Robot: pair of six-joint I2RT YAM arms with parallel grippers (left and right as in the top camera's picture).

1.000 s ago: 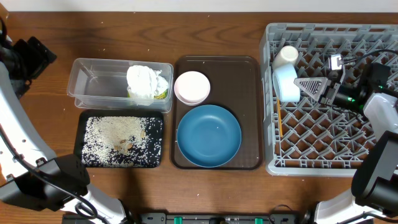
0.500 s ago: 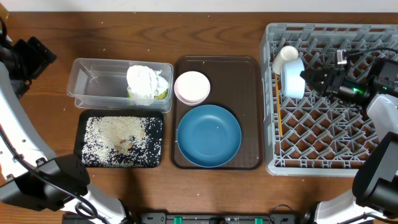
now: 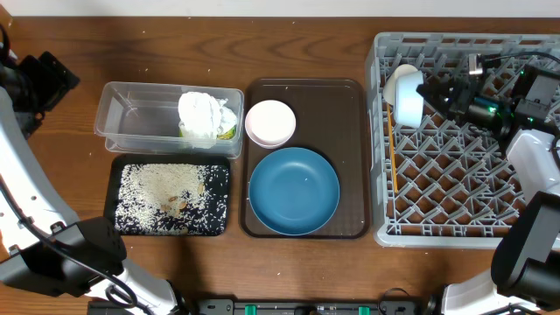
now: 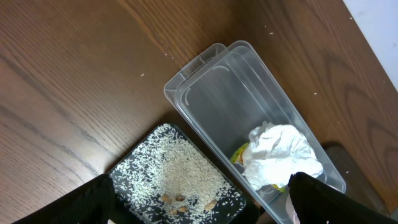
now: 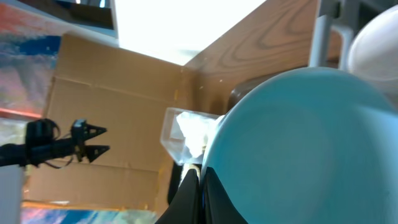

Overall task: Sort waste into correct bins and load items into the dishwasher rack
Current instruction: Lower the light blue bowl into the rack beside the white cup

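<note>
Next, I let go of the small light-blue dish with my right gripper in the grey rack (image 3: pixel 409 131), in front of the cream cup.
My right gripper (image 5: pixel 202 171) is shut on the rim of the small light-blue dish (image 5: pixel 298 143). It holds the dish on edge over the far-left corner of the grey dishwasher rack (image 3: pixel 464 210), against the cream cup (image 3: pixel 402 74). Chopsticks (image 3: pixel 393 171) lie along the rack's left side. The dark-blue plate (image 3: pixel 293 191) and pinkish-white bowl (image 3: pixel 269 122) sit on the brown tray. The clear tub (image 3: pixel 140 118) holds white napkins (image 3: pixel 206 112) and a yellow-green wrapper (image 3: pixel 227 133). Rice covers the black tray (image 3: pixel 171 199). My left gripper (image 4: pixel 202 208) hangs open over the table's far left, empty.
The brown serving tray (image 3: pixel 350 157) lies between the bins and the rack. The left arm (image 3: pixel 39 79) stands at the table's far-left edge. Bare wood runs along the front and far left. A cardboard wall (image 5: pixel 106 124) shows behind the table in the right wrist view.
My right gripper has carried the light-blue dish toward the rack's far-left corner and tipped it up beside the cream cup. The left arm has stayed still.
</note>
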